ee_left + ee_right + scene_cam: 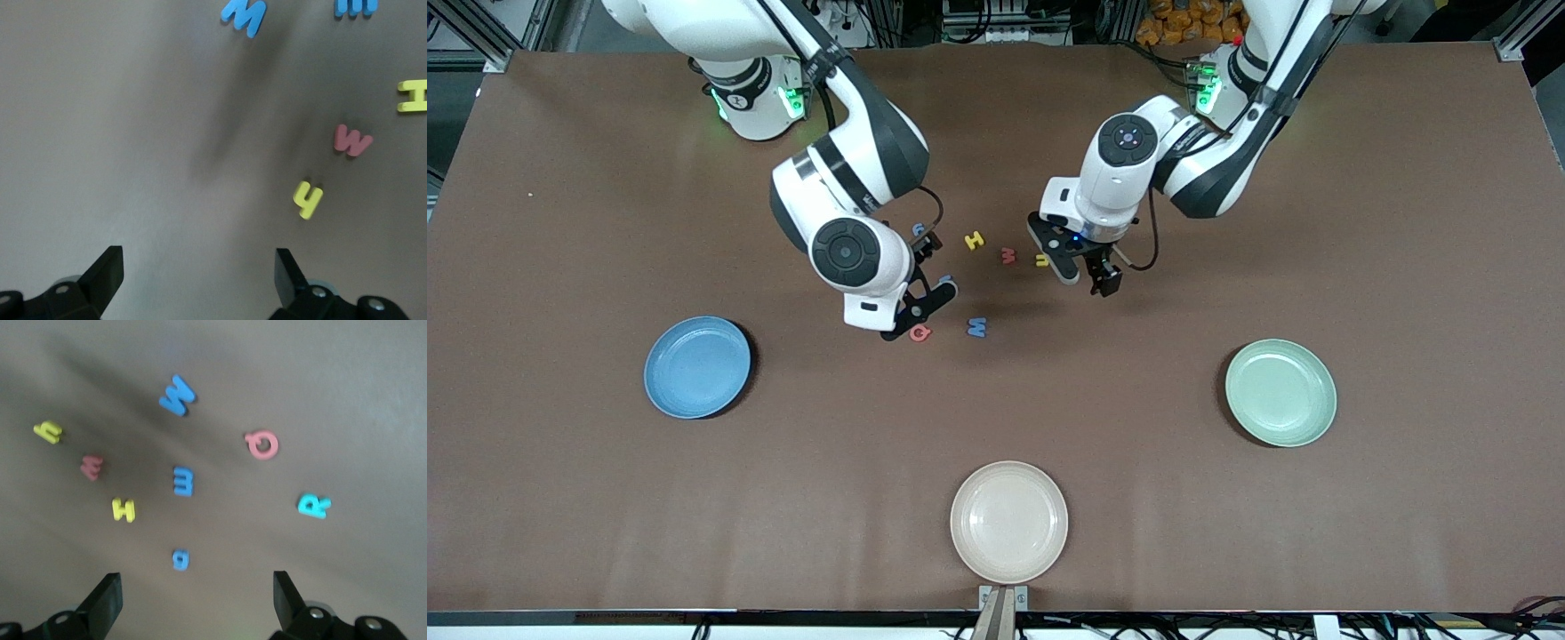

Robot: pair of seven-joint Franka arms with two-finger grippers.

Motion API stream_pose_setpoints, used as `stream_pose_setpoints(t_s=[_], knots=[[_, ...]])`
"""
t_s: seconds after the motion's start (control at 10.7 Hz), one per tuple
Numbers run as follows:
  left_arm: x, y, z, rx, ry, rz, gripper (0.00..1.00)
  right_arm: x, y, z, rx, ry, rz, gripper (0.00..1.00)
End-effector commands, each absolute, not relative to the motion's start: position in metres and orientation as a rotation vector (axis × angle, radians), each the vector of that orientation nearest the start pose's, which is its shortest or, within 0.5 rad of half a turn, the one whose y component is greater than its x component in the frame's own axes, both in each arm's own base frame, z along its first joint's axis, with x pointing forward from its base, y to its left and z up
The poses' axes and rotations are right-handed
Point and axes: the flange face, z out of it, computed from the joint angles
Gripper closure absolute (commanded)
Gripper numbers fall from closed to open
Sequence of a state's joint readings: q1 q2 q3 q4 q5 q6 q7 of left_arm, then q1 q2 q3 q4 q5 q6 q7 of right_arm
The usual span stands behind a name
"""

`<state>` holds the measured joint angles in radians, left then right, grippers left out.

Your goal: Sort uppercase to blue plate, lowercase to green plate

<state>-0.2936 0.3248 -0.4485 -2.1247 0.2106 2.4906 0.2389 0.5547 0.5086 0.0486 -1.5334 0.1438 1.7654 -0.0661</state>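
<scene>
My left gripper will close across the legs of the yellow h [1042, 260] [307, 200] next to the red w, because this lowercase letter goes on the green plate.
Several foam letters lie mid-table. Uppercase: yellow H [975, 239], blue W [977, 327], red Q [919, 333] and teal R [313, 505], which the front view hides under the right arm. Lowercase: blue g [919, 229], blue m [183, 481], red w [1008, 255], yellow h [1041, 260]. My right gripper [921, 311] hangs open over the m and Q, holding nothing [197, 597]. My left gripper [1085, 276] is open over bare table beside the yellow h [307, 199]. The blue plate [697, 366] and green plate [1280, 392] sit empty, nearer the camera.
A cream plate [1008, 521] lies empty near the table's front edge, between the two coloured plates. Brown table surface stretches wide around all three plates.
</scene>
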Motion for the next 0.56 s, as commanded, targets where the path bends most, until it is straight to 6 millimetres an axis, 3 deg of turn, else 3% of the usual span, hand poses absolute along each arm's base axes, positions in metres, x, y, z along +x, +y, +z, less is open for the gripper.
stream_pose_setpoints(t_s=[0.0, 0.19, 0.47], knots=[[0.418, -0.408, 0.259, -2.635, 1.769, -0.174, 0.0, 0.529, 0.4, 0.32, -2.963, -1.139, 0.321, 0.0], [0.406, -0.419, 0.246, -2.667, 1.751, -0.152, 0.03, 0.533, 0.396, 0.307, -2.908, -1.295, 0.315, 0.0], [0.385, -0.435, 0.227, -2.672, 1.785, -0.137, 0.13, 0.535, 0.374, 0.279, -2.798, -1.475, 0.207, 0.0]])
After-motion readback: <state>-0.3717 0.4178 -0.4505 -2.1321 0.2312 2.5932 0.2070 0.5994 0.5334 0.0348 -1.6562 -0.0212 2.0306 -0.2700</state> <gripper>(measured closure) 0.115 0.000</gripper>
